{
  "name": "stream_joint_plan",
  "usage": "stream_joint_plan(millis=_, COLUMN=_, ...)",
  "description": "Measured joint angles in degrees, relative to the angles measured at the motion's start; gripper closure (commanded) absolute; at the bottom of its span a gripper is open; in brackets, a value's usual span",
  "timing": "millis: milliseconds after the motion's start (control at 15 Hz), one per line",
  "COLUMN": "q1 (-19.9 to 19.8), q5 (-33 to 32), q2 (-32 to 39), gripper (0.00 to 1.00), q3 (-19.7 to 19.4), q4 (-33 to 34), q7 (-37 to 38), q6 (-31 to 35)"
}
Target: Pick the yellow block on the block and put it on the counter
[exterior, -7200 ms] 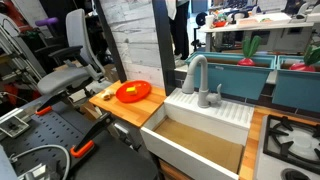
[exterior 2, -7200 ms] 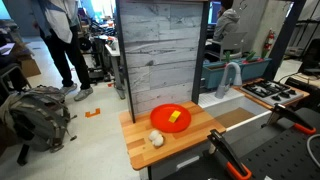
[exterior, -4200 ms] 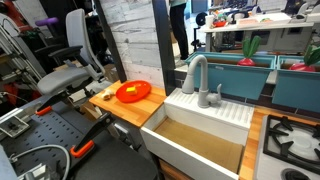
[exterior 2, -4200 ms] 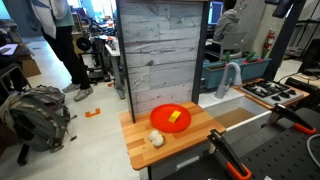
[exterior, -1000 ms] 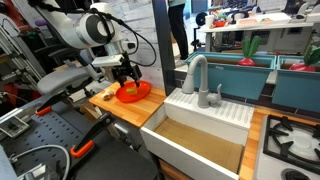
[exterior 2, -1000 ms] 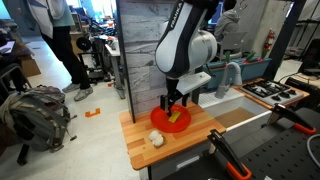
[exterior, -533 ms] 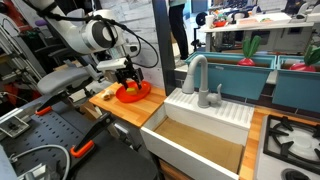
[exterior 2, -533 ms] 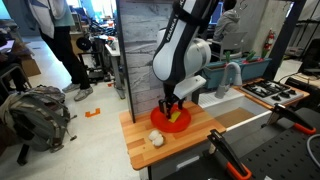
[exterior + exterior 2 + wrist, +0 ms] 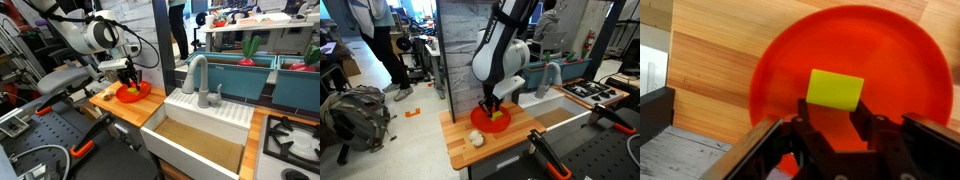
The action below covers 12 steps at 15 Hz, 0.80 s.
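Next, my gripper puts the yellow block down on the wooden counter (image 9: 139,105) between the orange dish and the white sink unit.
The yellow block (image 9: 835,88) lies in the orange round dish (image 9: 890,60), which stands on the light wooden counter (image 9: 710,60). In the wrist view my gripper (image 9: 833,108) reaches down into the dish, its two dark fingers pressed against the block's near corners, shut on it. In both exterior views the gripper (image 9: 128,85) (image 9: 492,108) points straight down into the dish (image 9: 133,92) (image 9: 496,120) and leaves the block in sight.
A small whitish lump (image 9: 476,139) rests on the counter (image 9: 510,140) beside the dish. A grey wooden panel (image 9: 480,50) rises behind it. The white sink unit (image 9: 205,125) with its grey tap (image 9: 195,72) adjoins the counter.
Over the last second the jaws have closed from open onto the yellow block. Before that, the arm came a long way down and sideways into the dish.
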Motion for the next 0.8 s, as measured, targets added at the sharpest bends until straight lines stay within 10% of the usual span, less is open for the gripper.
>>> stream_joint_plan(millis=800, q1=-2.38, q5=0.15, q2=-10.31, gripper=0.79, q3=-0.69, q4=-20.29, q7=1.25, q6=13.23)
